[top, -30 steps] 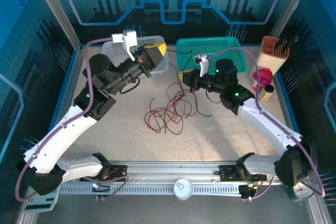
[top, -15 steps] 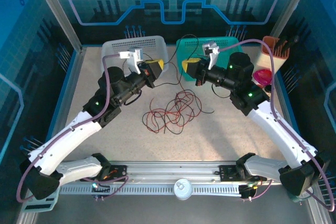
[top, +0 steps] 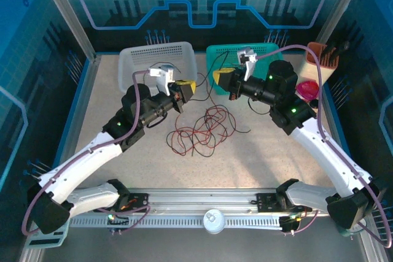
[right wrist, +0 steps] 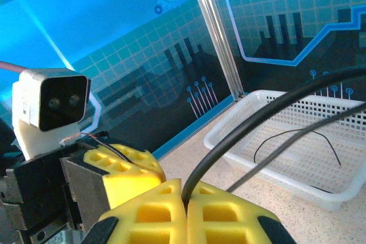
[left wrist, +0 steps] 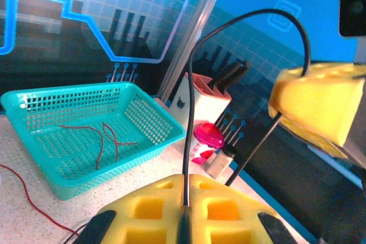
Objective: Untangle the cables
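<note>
The arc of the black cable still runs to the robot's right gripper, so the left gripper needs to grab the cable (left wrist: 307, 54) close to the right gripper before going to the white basket.
A loose tangle of thin red and black cables (top: 199, 130) lies on the table's middle. Above it, my left gripper (top: 185, 87) and right gripper (top: 222, 78) face each other closely, a short way apart. In the left wrist view my left gripper (left wrist: 187, 190) is shut on a black cable (left wrist: 187, 135) that arcs up and over to the right gripper's yellow pads (left wrist: 320, 104). In the right wrist view my right gripper (right wrist: 186, 195) is shut on the same black cable (right wrist: 240, 138), with the left gripper's pads (right wrist: 123, 170) just beyond.
A teal basket (top: 270, 53) at the back holds red cables (left wrist: 103, 138). A white basket (top: 132, 59) to its left holds a black cable (right wrist: 297, 134). An orange holder (top: 322, 56) and a pink container (top: 307, 89) stand at the right edge.
My right gripper rose from the tangle to the front of the teal basket and then held still. My left gripper came down in front of the white basket.
</note>
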`<action>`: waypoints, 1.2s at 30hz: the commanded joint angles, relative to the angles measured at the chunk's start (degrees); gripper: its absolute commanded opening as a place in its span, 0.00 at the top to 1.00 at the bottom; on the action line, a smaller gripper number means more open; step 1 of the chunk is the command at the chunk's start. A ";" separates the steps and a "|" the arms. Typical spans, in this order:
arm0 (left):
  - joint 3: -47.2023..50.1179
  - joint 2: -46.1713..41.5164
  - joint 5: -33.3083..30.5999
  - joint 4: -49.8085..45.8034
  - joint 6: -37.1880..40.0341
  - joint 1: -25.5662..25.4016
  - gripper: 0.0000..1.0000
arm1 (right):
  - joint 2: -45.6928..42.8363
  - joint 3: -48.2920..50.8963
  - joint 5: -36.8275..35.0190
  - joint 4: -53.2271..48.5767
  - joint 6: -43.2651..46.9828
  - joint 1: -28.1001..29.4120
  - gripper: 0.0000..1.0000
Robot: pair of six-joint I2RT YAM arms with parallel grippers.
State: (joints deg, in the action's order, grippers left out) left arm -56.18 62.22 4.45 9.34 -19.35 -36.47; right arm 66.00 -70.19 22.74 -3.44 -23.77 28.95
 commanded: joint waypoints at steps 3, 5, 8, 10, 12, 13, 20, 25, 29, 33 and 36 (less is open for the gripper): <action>-0.02 1.99 7.06 1.31 4.23 0.66 0.83 | -0.13 -2.24 2.11 0.67 -1.45 0.69 1.00; -0.70 2.78 8.55 0.40 5.05 0.64 0.78 | 0.09 -2.48 2.47 0.67 -1.63 0.72 1.00; -1.35 3.60 10.50 -0.59 6.27 0.73 0.69 | 0.44 -2.84 3.19 0.63 -1.94 0.72 1.00; -1.65 4.05 10.61 -1.37 6.93 0.76 0.65 | 0.66 -3.02 3.74 0.59 -2.11 0.74 1.00; -1.60 4.23 10.32 -1.53 7.42 0.73 0.62 | 0.96 -3.19 3.98 0.46 -2.16 0.78 1.00; -1.57 4.23 9.94 -1.44 7.51 0.77 0.61 | 1.02 -3.20 4.04 0.54 -2.22 0.83 1.00; -1.76 5.26 10.14 -0.30 7.72 0.85 0.54 | 1.49 -3.27 5.03 1.51 -3.38 1.27 1.00; -2.95 6.98 11.79 -0.07 7.49 0.84 0.53 | 2.34 -3.61 5.20 1.95 -3.56 2.10 1.00; -3.56 7.87 12.33 0.58 7.05 0.84 0.54 | 2.74 -3.81 5.02 1.96 -3.34 2.91 1.00; -3.67 8.35 12.00 1.32 6.48 0.80 0.71 | 2.83 -3.61 4.87 2.04 -3.31 3.18 1.00; -3.59 8.49 11.93 1.84 6.00 0.79 0.83 | 2.74 -3.42 4.69 2.09 -3.30 3.25 1.00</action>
State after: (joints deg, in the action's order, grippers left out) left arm -57.74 70.24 15.33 8.91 -13.56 -36.05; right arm 68.82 -71.79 27.07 -2.74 -26.81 31.24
